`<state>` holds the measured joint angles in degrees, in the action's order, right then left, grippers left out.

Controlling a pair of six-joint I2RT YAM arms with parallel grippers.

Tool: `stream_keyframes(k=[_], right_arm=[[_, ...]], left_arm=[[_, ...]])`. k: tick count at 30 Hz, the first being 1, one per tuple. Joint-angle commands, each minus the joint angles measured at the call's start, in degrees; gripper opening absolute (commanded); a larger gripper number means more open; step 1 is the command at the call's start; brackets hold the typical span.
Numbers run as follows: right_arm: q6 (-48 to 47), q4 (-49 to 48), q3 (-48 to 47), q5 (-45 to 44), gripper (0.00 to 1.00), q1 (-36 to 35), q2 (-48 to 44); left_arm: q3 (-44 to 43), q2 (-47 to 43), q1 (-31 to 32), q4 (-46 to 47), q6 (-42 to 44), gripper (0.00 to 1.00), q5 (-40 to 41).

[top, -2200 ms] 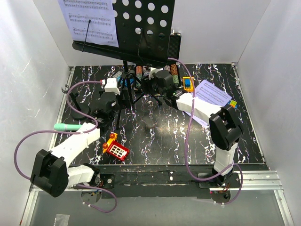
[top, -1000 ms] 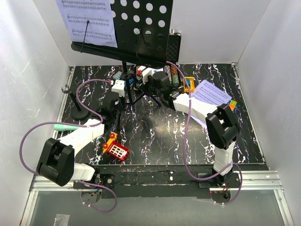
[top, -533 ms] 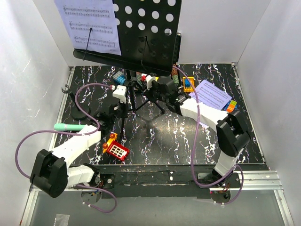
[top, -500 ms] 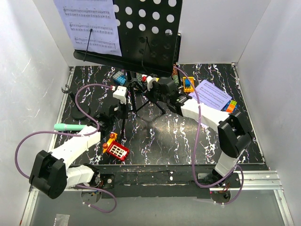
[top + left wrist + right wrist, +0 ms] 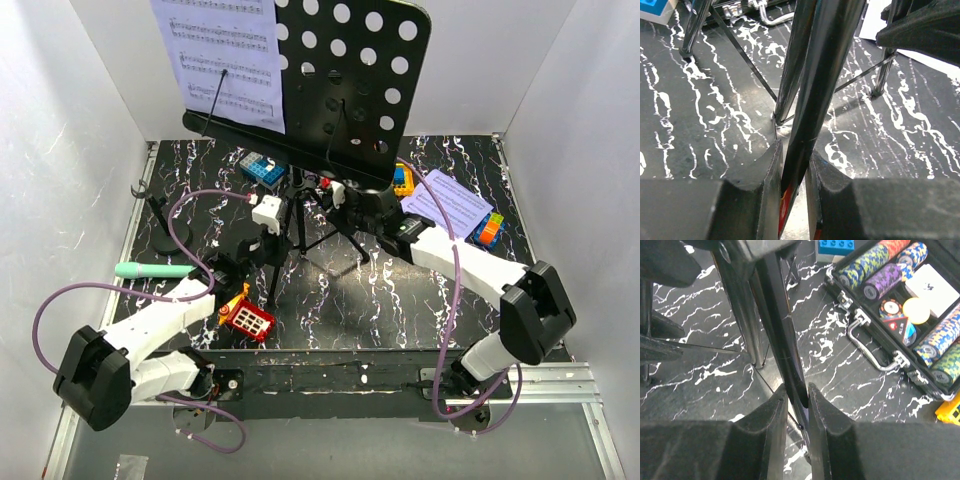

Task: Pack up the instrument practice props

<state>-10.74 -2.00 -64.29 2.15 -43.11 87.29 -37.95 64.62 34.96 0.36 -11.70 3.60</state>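
I should use my left gripper to set the black music stand, now tilted over the table's middle, down on the bare tabletop point(image 5: 321, 262) point(image 5: 811, 132) between the red-and-yellow toy and the loose page.
The black music stand point(image 5: 350, 70) stands tilted over the middle of the table, a white sheet-music page point(image 5: 225, 55) on its hole-punched desk. My left gripper point(image 5: 278, 245) is shut on one of its black tubes point(image 5: 815, 100), seen between the jaws of that gripper point(image 5: 794, 165) in the left wrist view. My right gripper point(image 5: 330, 200) is shut on another stand tube point(image 5: 782, 330), which its jaws point(image 5: 797, 395) pinch. A mint-green microphone point(image 5: 155, 270) lies at the left. The small black mic stand point(image 5: 168, 240) stands behind it. A loose page point(image 5: 450, 205) lies at the right.
An open case of poker chips point(image 5: 900, 295) lies beyond the stand's legs, hidden under the desk in the top view. A red-and-yellow toy point(image 5: 247, 315) sits near the front edge. Blue bricks point(image 5: 262, 168), an orange toy point(image 5: 400, 180) and a coloured block point(image 5: 488, 228) lie around. White walls enclose three sides.
The music stand has shifted to the right and towards the near side, both grippers travelling with it. The right arm has bent more, its elbow swinging out to the right.
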Motion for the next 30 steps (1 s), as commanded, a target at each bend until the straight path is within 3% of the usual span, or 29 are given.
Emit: stream_keyframes(k=[1, 10, 20, 24, 30], right_arm=[[2.83, 5.95, 2.32, 2.42, 0.01, -0.39, -5.01], [2.48, 8.94, 7.16, 1.63, 0.01, 1.54, -9.5], [4.94, 7.61, 8.66, 1.45, 0.01, 4.35, -5.9], [6.96, 9.38, 6.9, 1.98, 0.29, 4.35, -6.16], [9.07, 9.82, 6.72, 2.24, 0.49, 4.35, -8.79]], left_arm=[[1.74, -2.13, 2.74, 6.66, -10.87, 0.0, -1.4], [3.24, 1.29, 10.3, 12.11, -13.87, 0.0, 2.38], [3.41, 4.99, 11.36, 15.9, -15.01, 0.0, 3.26], [2.89, 4.38, 11.36, 13.88, -15.1, 0.03, 4.4], [2.1, 2.09, 11.36, 11.24, -14.49, 0.29, 5.54]])
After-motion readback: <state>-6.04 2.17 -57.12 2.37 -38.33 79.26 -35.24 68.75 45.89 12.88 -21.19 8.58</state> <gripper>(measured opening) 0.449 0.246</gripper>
